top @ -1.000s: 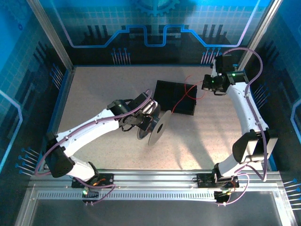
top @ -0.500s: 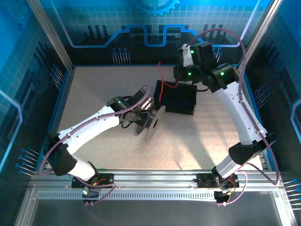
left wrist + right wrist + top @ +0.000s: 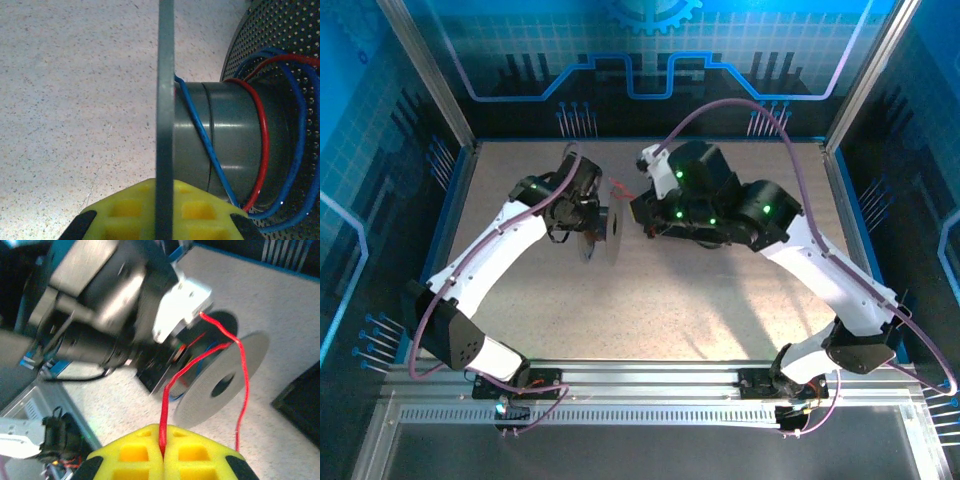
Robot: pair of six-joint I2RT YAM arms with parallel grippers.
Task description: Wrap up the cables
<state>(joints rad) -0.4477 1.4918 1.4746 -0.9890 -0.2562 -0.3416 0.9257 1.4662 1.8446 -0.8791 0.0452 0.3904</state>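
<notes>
The red cable's loose end hangs free while my right gripper holds the cable partway along, so I need to lower the cable, open and take it near the loose end (image 3: pixel 238 432).
A grey spool (image 3: pixel 603 226) is held on edge over the table's back middle. My left gripper (image 3: pixel 165 212) is shut on its thin flange (image 3: pixel 165 100), yellow fingers (image 3: pixel 125 212) on either side. On the hub (image 3: pixel 235 145) the blue cable (image 3: pixel 200 135) crosses in a slant and the red cable (image 3: pixel 263 145) makes one turn; both loop over the perforated far flange (image 3: pixel 280 40). My right gripper (image 3: pixel 163 452) is shut on the red cable (image 3: pixel 185 367), which runs up to the spool (image 3: pixel 220 385). Its loose end curves up at the right. My right gripper (image 3: pixel 638 208) is just right of the spool.
A black open box (image 3: pixel 725 243) lies mostly hidden under the right arm, with a corner of the box (image 3: pixel 300 390) at the right edge of the right wrist view. Blue enclosure walls (image 3: pixel 380 150) ring the speckled table (image 3: pixel 650 310). A metal rail (image 3: pixel 650 385) crosses the front.
The right arm has swung left over the black box to the spool, carrying the red cable. The left arm has moved the spool back and to the left.
</notes>
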